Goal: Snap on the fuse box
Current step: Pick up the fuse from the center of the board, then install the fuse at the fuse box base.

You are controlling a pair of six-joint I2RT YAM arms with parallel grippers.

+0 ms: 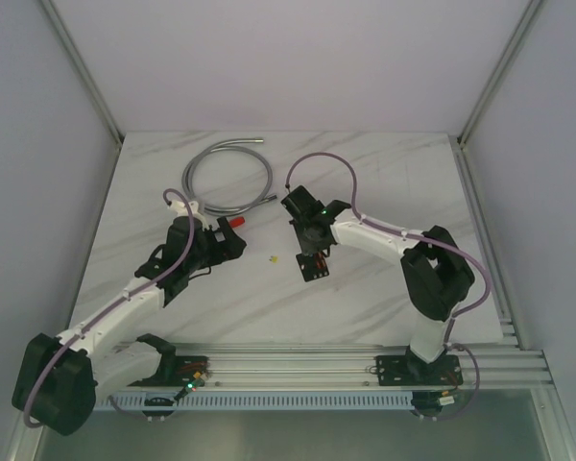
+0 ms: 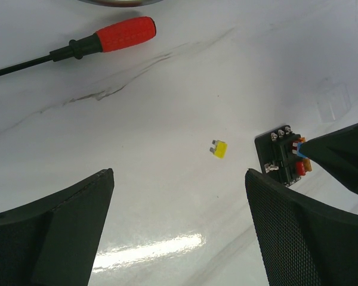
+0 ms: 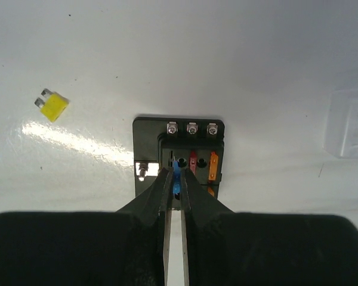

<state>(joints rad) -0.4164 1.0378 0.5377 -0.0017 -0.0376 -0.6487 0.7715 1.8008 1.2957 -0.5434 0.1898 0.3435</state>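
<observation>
My right gripper should release the blue fuse in the black fuse box's slot [image 1: 315, 262] [image 3: 176, 164] next to the red fuse.
The fuse box [image 3: 179, 143] is a small black block lying flat on the white marble table [image 1: 384, 182]. It holds a red fuse [image 3: 193, 162] and an orange fuse [image 3: 213, 165]. My right gripper [image 3: 176, 174] reaches down onto the box and is shut on a blue fuse [image 3: 177, 170] standing at the box's left slot. The same box [image 1: 315, 266] shows under the right gripper [image 1: 312, 252] in the top view. My left gripper [image 2: 179, 179] hovers open over bare table, left of the fuse box [image 2: 281, 156], with nothing between its fingers.
A loose yellow fuse [image 2: 219, 149] lies between the two grippers. A clear square cover [image 3: 349, 122] rests right of the box. A red-handled screwdriver [image 2: 116, 34] and a coiled metal hose [image 1: 226, 178] lie at the back left.
</observation>
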